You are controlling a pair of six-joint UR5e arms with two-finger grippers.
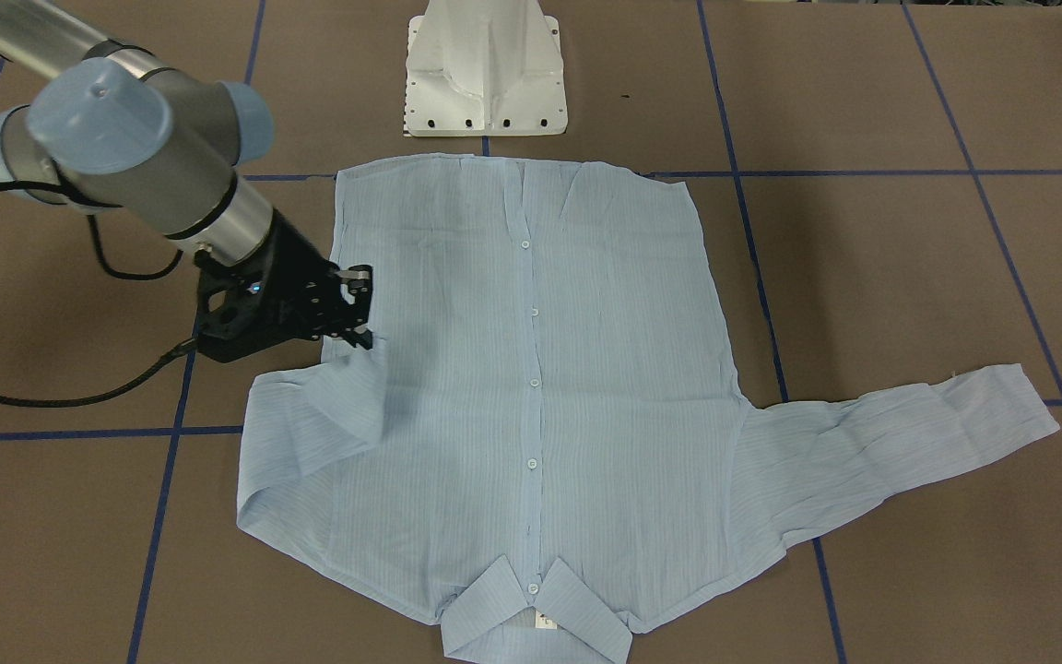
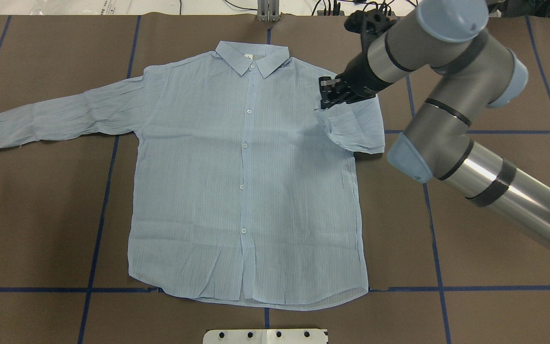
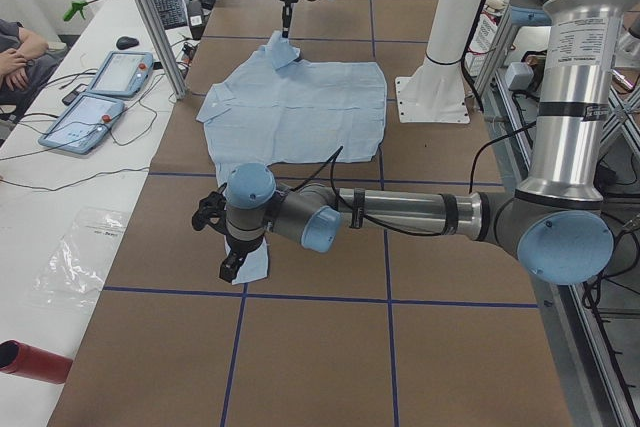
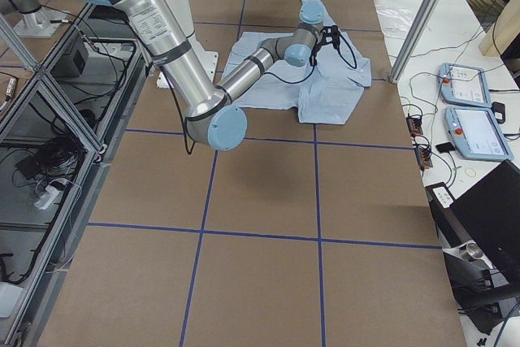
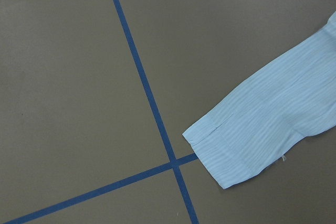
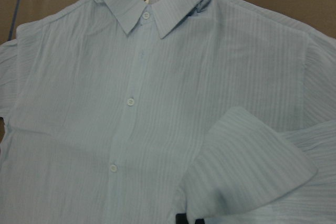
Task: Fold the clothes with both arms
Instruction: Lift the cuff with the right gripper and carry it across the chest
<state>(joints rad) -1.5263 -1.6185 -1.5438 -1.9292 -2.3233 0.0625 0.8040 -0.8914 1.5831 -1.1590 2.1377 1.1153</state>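
Observation:
My right gripper needs to let go of the cuff on the shirt front (image 1: 661, 433) (image 6: 56, 112) between the button row and the stretched-out sleeve.
The light blue striped shirt (image 2: 246, 181) lies flat and buttoned, front up, with its collar (image 2: 253, 57) at the near side. My right gripper (image 2: 325, 98) hangs over the shirt's chest, on the left in the front view (image 1: 363, 318). It looks shut on the cuff of the right sleeve (image 2: 351, 129), which is folded inward and slightly raised; the cuff (image 6: 252, 166) is at the lower right of the right wrist view. The other sleeve (image 2: 65, 112) lies stretched out flat. My left gripper (image 3: 230, 269) hovers high above the table, well away from that sleeve's cuff (image 5: 247, 140); I cannot tell whether it is open or shut.
The white pedestal base (image 1: 485, 74) stands just behind the shirt's hem. Blue tape lines (image 2: 108, 191) grid the brown table. An operators' bench with tablets (image 3: 100, 97) and metal posts runs along the long side of the table nearest the shirt's collar. A red cylinder (image 3: 35, 362) lies at the table's left end.

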